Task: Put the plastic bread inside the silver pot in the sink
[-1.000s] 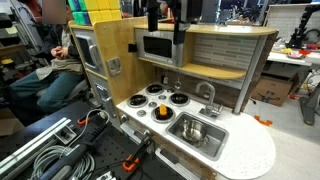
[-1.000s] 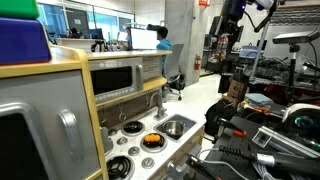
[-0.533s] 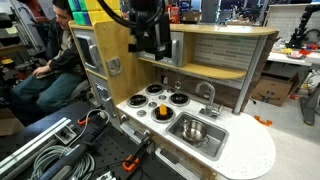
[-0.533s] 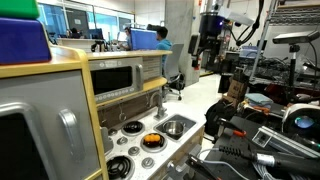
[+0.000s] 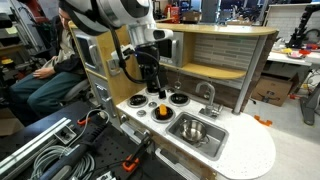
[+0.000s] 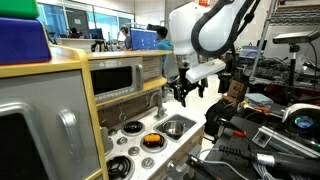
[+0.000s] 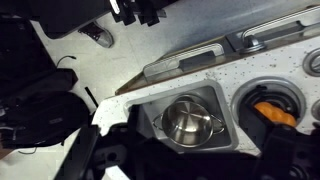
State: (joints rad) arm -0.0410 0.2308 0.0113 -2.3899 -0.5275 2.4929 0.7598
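Observation:
Next, I move my gripper next to the plastic bread's middle [image 5: 162, 111] [image 7: 275, 113], on the front burner beside the sink, and close it there.
The plastic bread [image 5: 163, 112] is a small orange piece on a front stove burner; it also shows in the other exterior view [image 6: 151, 139] and at the right of the wrist view [image 7: 281, 113]. The silver pot [image 5: 194, 130] stands empty in the sink [image 5: 212, 143]; the wrist view shows the pot [image 7: 192, 120] inside the basin [image 7: 226, 98]. My gripper [image 5: 153, 88] hangs in the air near the counter's front, up and to the sink side of the bread, touching nothing. It also shows in an exterior view [image 6: 186, 93]. In the wrist view its dark fingers [image 7: 190, 148] stand wide apart and empty.
A grey faucet [image 5: 207, 95] stands behind the sink. Black-and-white burners [image 5: 178, 98] fill the stove top. A microwave [image 5: 160, 46] and a wooden shelf sit above the counter. A person [image 5: 45, 70] sits nearby. Cables and black clamps [image 5: 60, 150] lie in front.
The arm has swung down from high above the toy kitchen to a lower point, still well above the counter. The bread and pot have not moved.

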